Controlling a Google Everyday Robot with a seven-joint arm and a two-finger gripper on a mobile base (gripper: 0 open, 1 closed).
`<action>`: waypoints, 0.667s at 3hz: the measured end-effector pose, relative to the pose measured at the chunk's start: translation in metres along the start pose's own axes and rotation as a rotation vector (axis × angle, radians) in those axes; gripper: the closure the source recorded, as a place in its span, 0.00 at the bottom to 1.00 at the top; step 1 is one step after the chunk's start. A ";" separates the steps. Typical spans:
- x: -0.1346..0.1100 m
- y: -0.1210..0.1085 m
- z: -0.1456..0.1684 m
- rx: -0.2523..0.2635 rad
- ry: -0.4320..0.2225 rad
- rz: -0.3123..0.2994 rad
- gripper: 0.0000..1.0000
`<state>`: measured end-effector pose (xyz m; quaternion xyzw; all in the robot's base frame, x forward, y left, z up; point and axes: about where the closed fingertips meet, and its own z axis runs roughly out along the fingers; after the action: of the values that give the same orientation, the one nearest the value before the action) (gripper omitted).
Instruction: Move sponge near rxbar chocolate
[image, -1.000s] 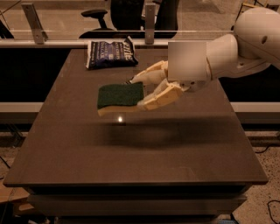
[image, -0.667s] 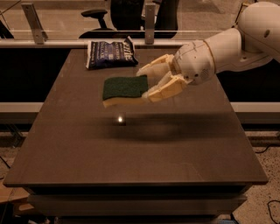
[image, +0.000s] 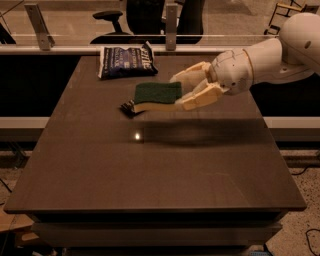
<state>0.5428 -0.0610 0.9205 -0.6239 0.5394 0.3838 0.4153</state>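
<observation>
The robot's gripper will release the sponge on the table (image: 184, 111) next to the rxbar chocolate, on the side of the robot's arm.
The sponge (image: 157, 96), dark green on top with a pale yellow underside, is held level above the table's back half. My gripper (image: 186, 91) comes in from the right and is shut on the sponge's right end, one cream finger (image: 189, 75) behind it and one (image: 200, 100) in front. A small black bar, the rxbar chocolate (image: 128, 108), lies on the table just under the sponge's left end; only its left tip shows, the sponge hides the rest.
A crinkled dark blue bag (image: 125, 61) lies at the table's (image: 150, 170) back left. A rail with posts and office chairs stand behind the table. My white arm (image: 270, 57) reaches over the table's right back corner.
My gripper has carried the sponge toward the back of the table and a little right. The black bar now shows under the sponge's left end.
</observation>
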 end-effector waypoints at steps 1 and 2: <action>0.015 -0.011 -0.014 0.032 0.004 0.024 1.00; 0.029 -0.021 -0.025 0.059 0.026 0.048 1.00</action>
<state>0.5677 -0.0932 0.9044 -0.6032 0.5705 0.3696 0.4172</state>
